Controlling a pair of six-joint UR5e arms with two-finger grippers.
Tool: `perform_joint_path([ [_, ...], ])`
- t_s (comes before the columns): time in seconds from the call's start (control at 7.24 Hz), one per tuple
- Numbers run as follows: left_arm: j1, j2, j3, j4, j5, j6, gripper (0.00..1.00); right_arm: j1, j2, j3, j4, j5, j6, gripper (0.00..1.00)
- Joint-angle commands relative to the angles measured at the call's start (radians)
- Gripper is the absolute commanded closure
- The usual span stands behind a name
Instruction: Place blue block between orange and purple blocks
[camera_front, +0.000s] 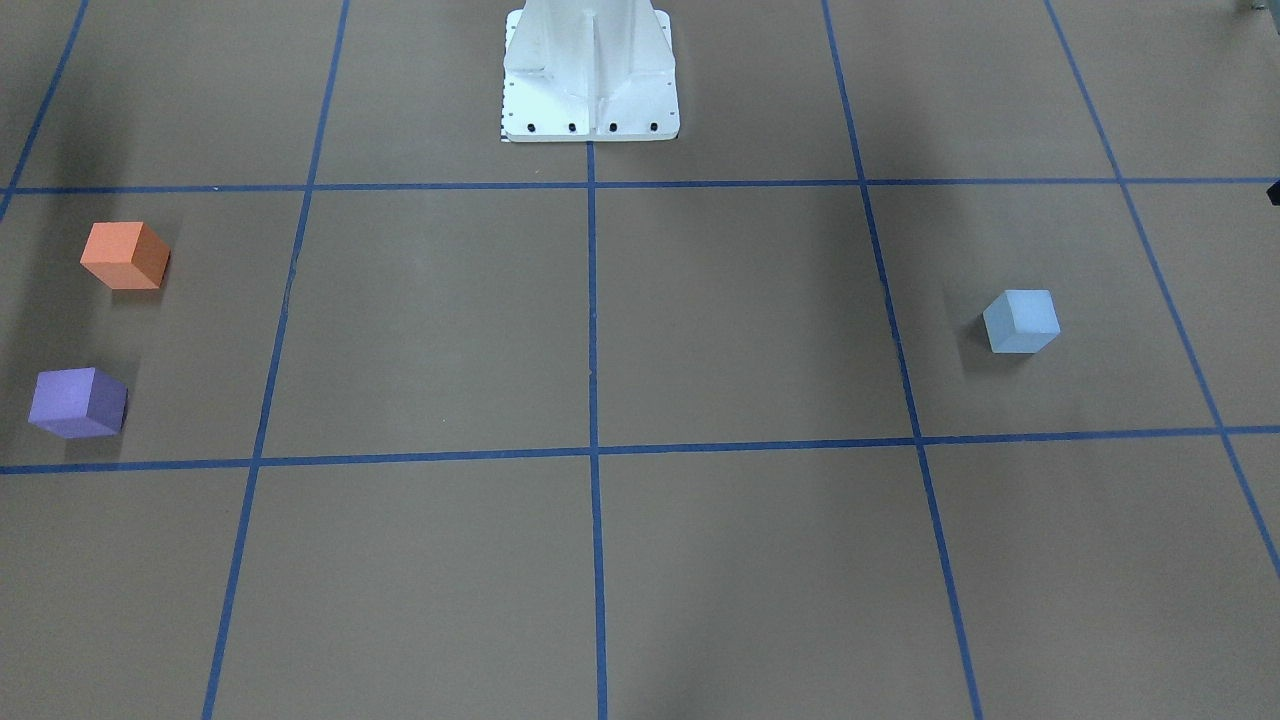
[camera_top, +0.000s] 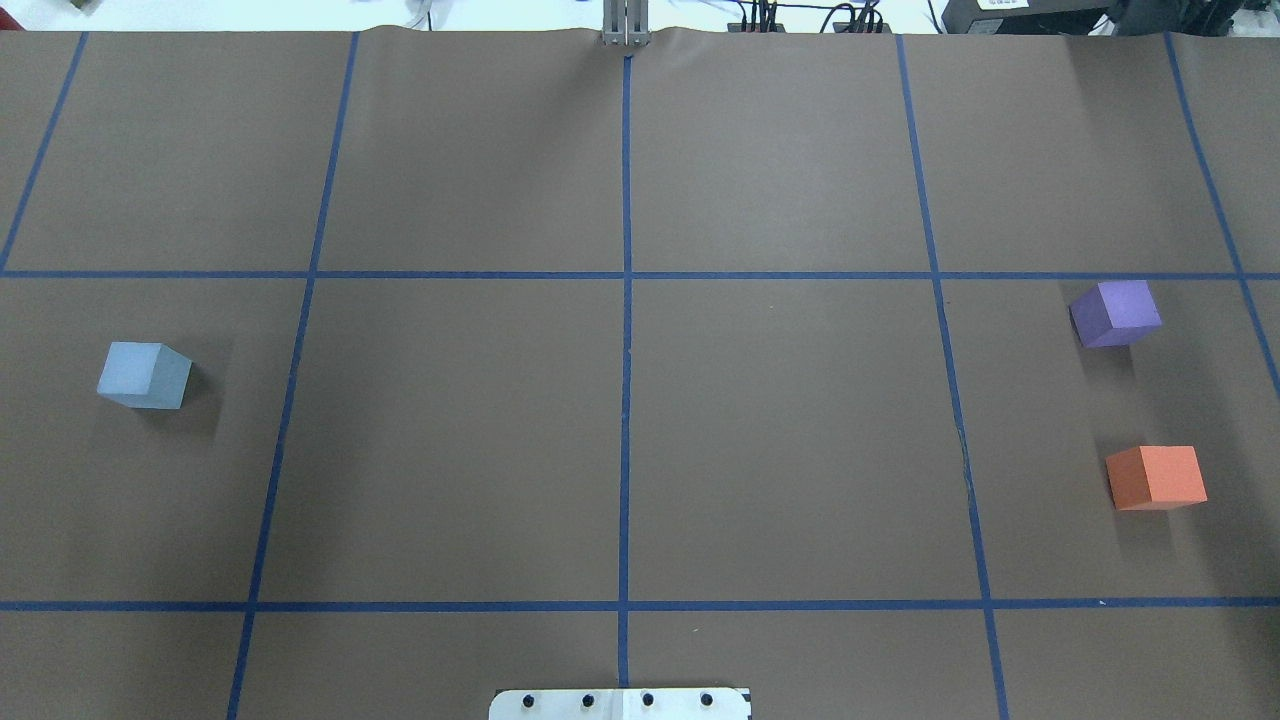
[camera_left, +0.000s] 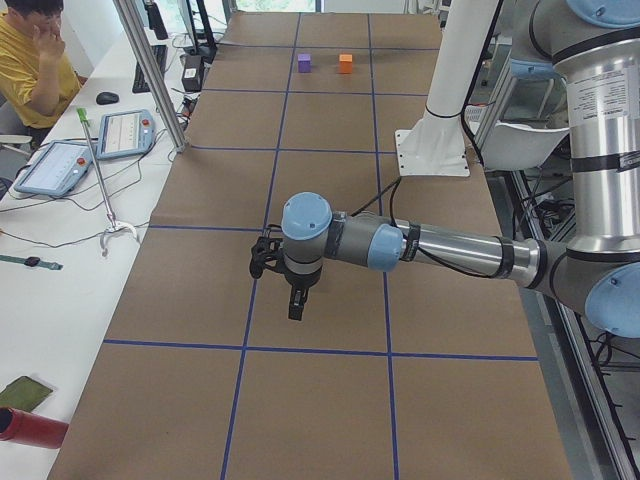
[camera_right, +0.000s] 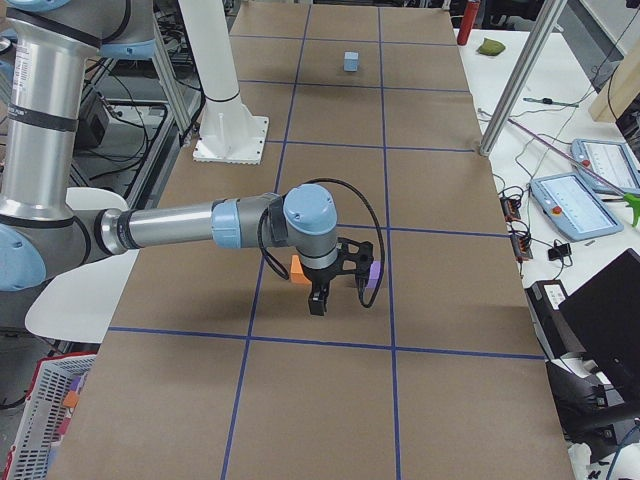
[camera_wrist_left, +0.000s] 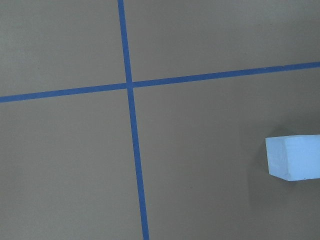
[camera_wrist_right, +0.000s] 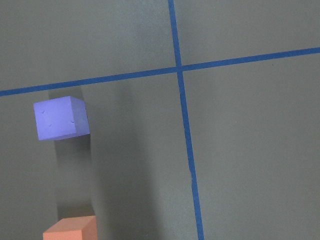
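Note:
My left gripper is going to close on the top part of the blue block (camera_front: 1033, 311) (camera_wrist_left: 303, 157), because that block belongs between the orange and purple blocks.
The blue block (camera_top: 143, 374) rests on the brown table at my left, and also shows in the front view (camera_front: 1020, 321) and at the left wrist view's right edge (camera_wrist_left: 295, 157). The purple block (camera_top: 1115, 313) and the orange block (camera_top: 1156, 477) rest at my right with a gap between them; both show in the right wrist view, purple (camera_wrist_right: 61, 118) and orange (camera_wrist_right: 70, 229). My left gripper (camera_left: 266, 256) hovers above the table's left end and hides the blue block in that view. My right gripper (camera_right: 362, 272) hovers over the purple and orange blocks. I cannot tell whether either is open or shut.
The robot's white base (camera_front: 590, 75) stands at the table's near middle edge. Blue tape lines (camera_top: 626, 400) divide the table into squares. A metal post (camera_left: 150, 70), tablets and cables are on the side bench, where a person in yellow (camera_left: 35, 55) sits.

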Motion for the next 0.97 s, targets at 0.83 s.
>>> perform_joint_path([
  [0.83,0.128,-0.049,0.0,-0.037,-0.049,-0.178,0.0,-0.012,-0.006,-0.024,0.078,0.109,0.006,0.0],
])
